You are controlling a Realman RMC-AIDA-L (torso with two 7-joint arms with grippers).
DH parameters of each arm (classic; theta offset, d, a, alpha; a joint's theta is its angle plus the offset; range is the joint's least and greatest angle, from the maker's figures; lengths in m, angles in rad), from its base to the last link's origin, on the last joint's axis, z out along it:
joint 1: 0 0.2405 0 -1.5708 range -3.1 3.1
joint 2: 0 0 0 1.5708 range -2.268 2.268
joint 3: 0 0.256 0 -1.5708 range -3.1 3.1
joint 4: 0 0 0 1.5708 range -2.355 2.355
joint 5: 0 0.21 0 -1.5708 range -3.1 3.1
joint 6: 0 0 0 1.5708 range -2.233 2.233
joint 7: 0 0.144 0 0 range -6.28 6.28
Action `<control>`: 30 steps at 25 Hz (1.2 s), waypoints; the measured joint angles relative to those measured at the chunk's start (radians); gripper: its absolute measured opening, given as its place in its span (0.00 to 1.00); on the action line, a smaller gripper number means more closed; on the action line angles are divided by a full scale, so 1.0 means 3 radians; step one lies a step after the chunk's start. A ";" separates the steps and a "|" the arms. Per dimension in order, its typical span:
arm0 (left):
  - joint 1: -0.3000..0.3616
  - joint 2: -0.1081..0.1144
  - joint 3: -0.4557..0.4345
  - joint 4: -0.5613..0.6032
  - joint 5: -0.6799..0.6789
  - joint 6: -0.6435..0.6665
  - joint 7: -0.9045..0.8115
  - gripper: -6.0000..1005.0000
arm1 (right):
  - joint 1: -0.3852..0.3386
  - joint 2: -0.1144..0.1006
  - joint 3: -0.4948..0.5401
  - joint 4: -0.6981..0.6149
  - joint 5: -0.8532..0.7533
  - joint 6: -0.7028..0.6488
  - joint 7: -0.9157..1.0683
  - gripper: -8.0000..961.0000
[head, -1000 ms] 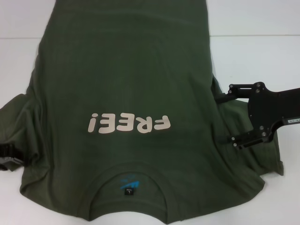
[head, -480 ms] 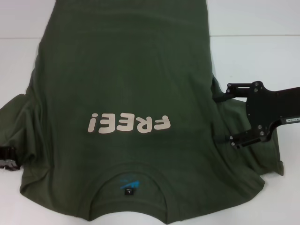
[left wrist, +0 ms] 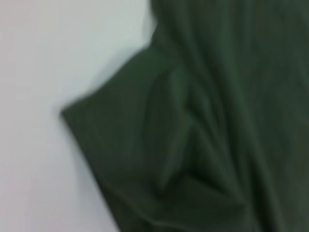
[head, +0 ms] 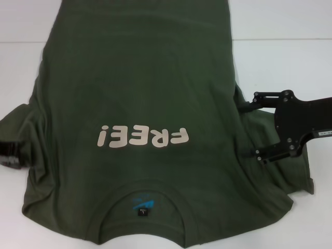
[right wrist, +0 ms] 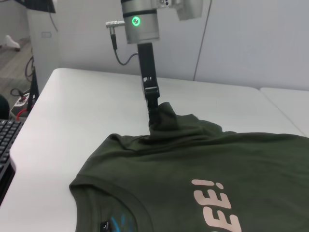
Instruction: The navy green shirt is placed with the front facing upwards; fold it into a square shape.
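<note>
The robot's left gripper needs to release the sleeve on the chest of the shirt, over the lettering's exclamation mark [head: 109,129].
The navy green shirt [head: 140,88] lies front up on the white table, its pale "FREE!" lettering [head: 141,137] and blue neck label [head: 142,201] toward me. At the left edge my left gripper [head: 10,153] is shut on the left sleeve [head: 18,127]. The right wrist view shows it [right wrist: 155,118] pinching that sleeve [right wrist: 166,121] up into a peak. My right gripper [head: 248,133] stands open over the bunched right sleeve [head: 280,174], one finger on each side of the cloth. The left wrist view holds the folded sleeve [left wrist: 183,145], part of the shirt's body and bare white table.
The white table [head: 290,52] has bare surface on both sides of the shirt, with a seam running across at the far end. A black keyboard [right wrist: 5,150] lies off the table's corner in the right wrist view.
My left gripper has moved away from me along the shirt's left edge, with the sleeve. The right gripper has hardly moved.
</note>
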 joint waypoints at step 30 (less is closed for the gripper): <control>-0.0858 -0.0212 0.1591 -0.0184 0.0022 -0.0290 -0.0391 0.09 | -0.0085 -0.0005 0.0133 0.0023 0.0118 -0.0046 -0.0059 0.98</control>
